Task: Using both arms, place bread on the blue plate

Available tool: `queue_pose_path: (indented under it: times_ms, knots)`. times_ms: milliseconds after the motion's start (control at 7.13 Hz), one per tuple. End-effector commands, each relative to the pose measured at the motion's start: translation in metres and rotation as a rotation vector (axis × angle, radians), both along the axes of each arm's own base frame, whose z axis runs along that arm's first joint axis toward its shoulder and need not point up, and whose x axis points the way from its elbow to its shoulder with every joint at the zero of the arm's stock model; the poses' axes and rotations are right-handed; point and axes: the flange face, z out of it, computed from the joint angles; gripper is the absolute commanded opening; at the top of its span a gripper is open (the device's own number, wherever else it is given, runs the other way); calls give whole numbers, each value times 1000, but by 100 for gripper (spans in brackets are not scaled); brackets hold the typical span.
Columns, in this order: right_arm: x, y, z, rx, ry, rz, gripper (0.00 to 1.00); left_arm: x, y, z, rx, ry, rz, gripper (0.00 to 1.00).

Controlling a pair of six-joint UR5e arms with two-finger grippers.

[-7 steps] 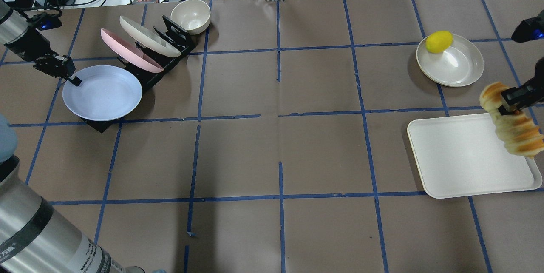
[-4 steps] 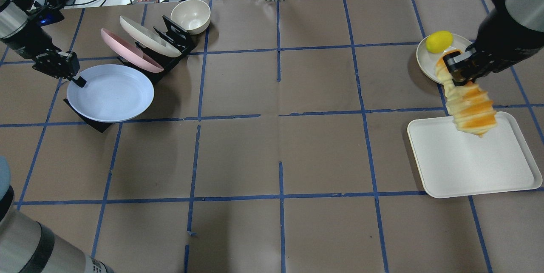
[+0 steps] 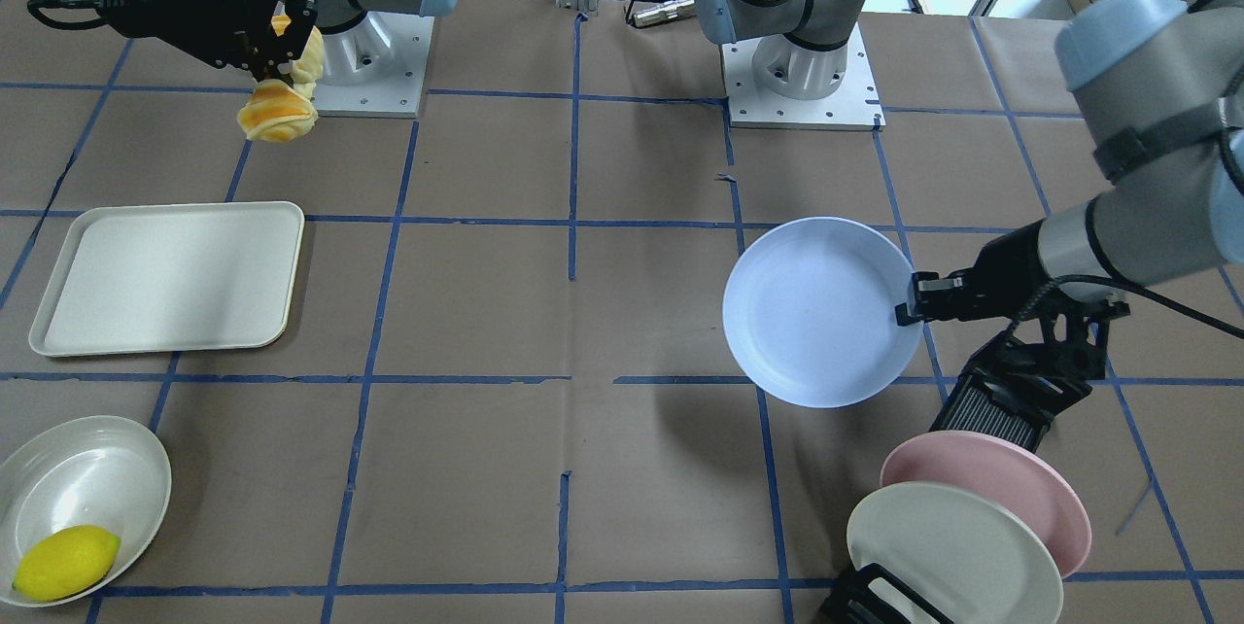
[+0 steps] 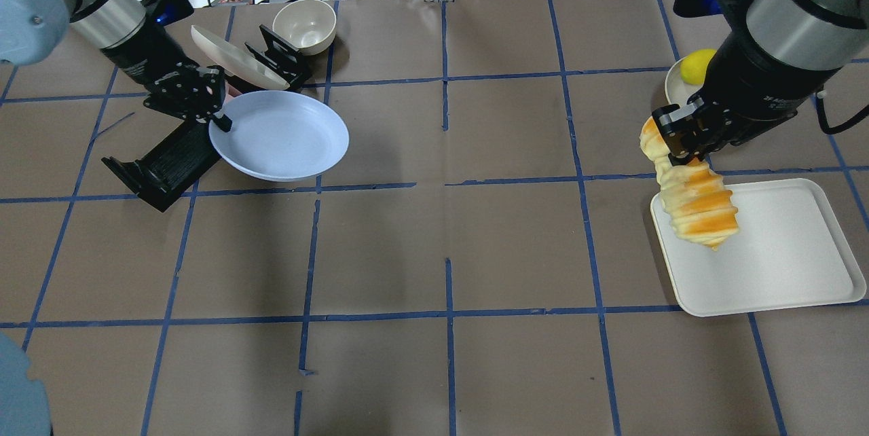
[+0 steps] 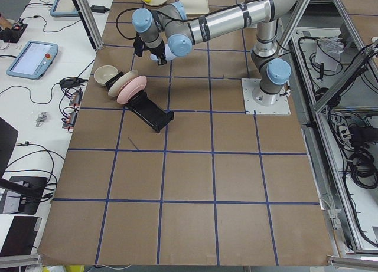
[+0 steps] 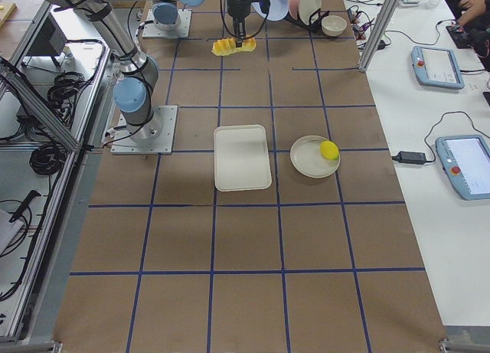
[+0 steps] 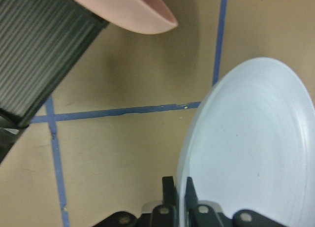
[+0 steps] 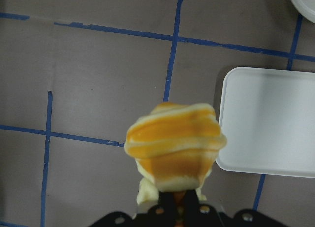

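Next, my left gripper releases the pale blue plate on the blue tape end (image 3: 556, 379) between tray and rack.
My left gripper (image 4: 218, 123) is shut on the rim of the pale blue plate (image 4: 282, 136) and holds it in the air, clear of the black rack (image 4: 166, 163). The plate also shows in the front view (image 3: 816, 311) and the left wrist view (image 7: 256, 148). My right gripper (image 4: 675, 151) is shut on the striped orange and yellow bread (image 4: 699, 208), which hangs in the air to the left of the white tray (image 4: 781, 266). The bread also shows in the front view (image 3: 279, 104) and the right wrist view (image 8: 173, 144).
The rack holds a pink plate (image 3: 1011, 488) and a cream plate (image 3: 957, 556). A cream bowl (image 4: 304, 24) stands behind it. A yellow lemon (image 3: 63, 561) lies in a white dish (image 3: 83, 478) behind the tray.
My left gripper has carried the blue plate off the rack and to the right, toward the table's middle. My right gripper has moved left with the bread.
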Motion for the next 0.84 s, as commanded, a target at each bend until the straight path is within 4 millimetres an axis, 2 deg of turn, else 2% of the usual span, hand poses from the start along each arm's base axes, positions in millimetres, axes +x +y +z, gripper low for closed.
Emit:
queue_pose_path:
  times_ms: [0, 140, 421, 561, 701]
  knots:
    - [0, 0, -2, 2, 4, 0, 4, -63, -14, -3, -95, 80, 31, 11]
    - [0, -1, -3, 4, 5, 0, 4, -103, -12, -19, -77, 155, 6, 11]
    - [-1, -3, -5, 8, 6, 2, 4, -153, -11, -41, -90, 176, -28, 11]
    - [-1, -4, -7, 10, 8, 2, 4, -169, -10, -48, -152, 181, -60, 11]
    - [-1, -4, -7, 10, 6, 3, 4, -180, -4, -68, -154, 178, -66, 11]
